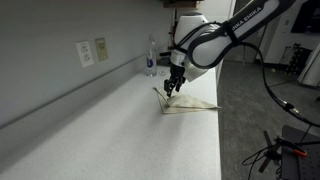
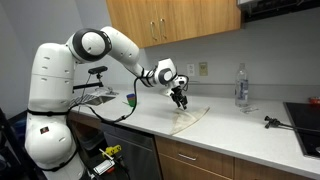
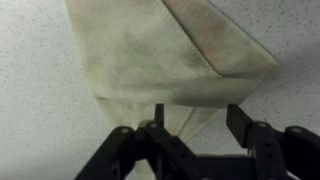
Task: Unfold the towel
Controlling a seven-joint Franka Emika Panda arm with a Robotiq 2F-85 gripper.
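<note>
My gripper will go lower, as the towel's top layer is doubled over the lower layer, then pinch the top layer's loose edge (image 3: 196,104) and pull it back over the towel's fold.
A cream towel (image 1: 192,104) lies folded on the white counter in both exterior views (image 2: 186,121). In the wrist view the towel (image 3: 165,45) fills the upper middle, with a folded flap running to the right. My gripper (image 1: 173,88) hovers over the towel's end, pointing down, and it also shows in an exterior view (image 2: 181,100). In the wrist view its two fingers (image 3: 198,118) stand wide apart with a towel corner between them. The gripper is open and I see nothing pinched.
A clear plastic bottle (image 1: 151,60) stands by the wall behind the towel (image 2: 240,86). Wall outlets (image 1: 90,52) are on the left. A stove top (image 2: 304,118) and a small dark tool (image 2: 272,122) lie along the counter. The counter's front edge (image 1: 217,130) is near the towel.
</note>
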